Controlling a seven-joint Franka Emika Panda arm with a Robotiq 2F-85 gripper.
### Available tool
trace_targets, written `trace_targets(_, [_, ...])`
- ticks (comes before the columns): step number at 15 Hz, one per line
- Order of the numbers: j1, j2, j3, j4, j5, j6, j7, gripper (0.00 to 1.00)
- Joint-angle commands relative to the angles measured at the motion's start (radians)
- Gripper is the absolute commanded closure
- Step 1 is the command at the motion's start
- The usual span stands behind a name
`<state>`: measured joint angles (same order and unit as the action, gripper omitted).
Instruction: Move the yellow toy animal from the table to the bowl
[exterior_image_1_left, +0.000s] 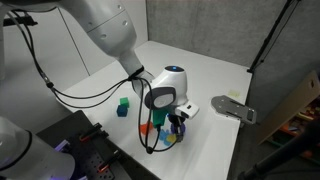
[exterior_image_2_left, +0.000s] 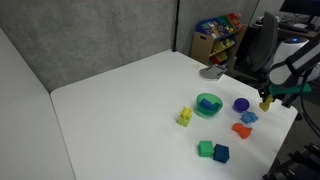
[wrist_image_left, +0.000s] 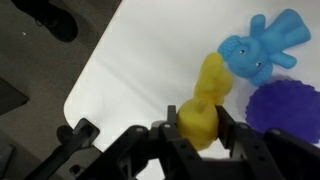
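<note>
The yellow toy animal is to go in the bowl. It is now held near the table's edge. My gripper will let go of it at the inner edge of the green bowl (exterior_image_1_left: 171, 100), next to the blue thing.
My gripper (wrist_image_left: 197, 125) is shut on the yellow toy animal (wrist_image_left: 205, 100), a bright yellow lumpy figure that sits between the two black fingers in the wrist view. In an exterior view the gripper (exterior_image_2_left: 265, 100) holds it near the table's right edge, just right of the dark purple round object (exterior_image_2_left: 241, 104). The green bowl (exterior_image_2_left: 208, 104) stands on the table left of the purple object, with something blue inside it. In an exterior view the gripper (exterior_image_1_left: 178, 118) hangs over the cluster of toys, and I cannot make out the bowl there.
A light blue toy (wrist_image_left: 262, 48) and the purple round object (wrist_image_left: 288, 110) lie under the gripper. A paler yellow figure (exterior_image_2_left: 184, 117), a red figure (exterior_image_2_left: 241, 130), a green block (exterior_image_2_left: 205, 149) and a blue block (exterior_image_2_left: 221, 153) lie around the bowl. A grey flat piece (exterior_image_2_left: 211, 71) sits at the far edge.
</note>
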<state>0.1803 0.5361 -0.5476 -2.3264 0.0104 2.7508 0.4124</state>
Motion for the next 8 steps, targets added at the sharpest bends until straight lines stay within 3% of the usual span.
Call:
trace_targets(1, [-0.01,-0.065,0.034,0.068,-0.036,-0.107,0.074,0.84])
trace_targets(8, [-0.012,-0.021,0.179,0.282,-0.038,-0.228,0.215,0.84])
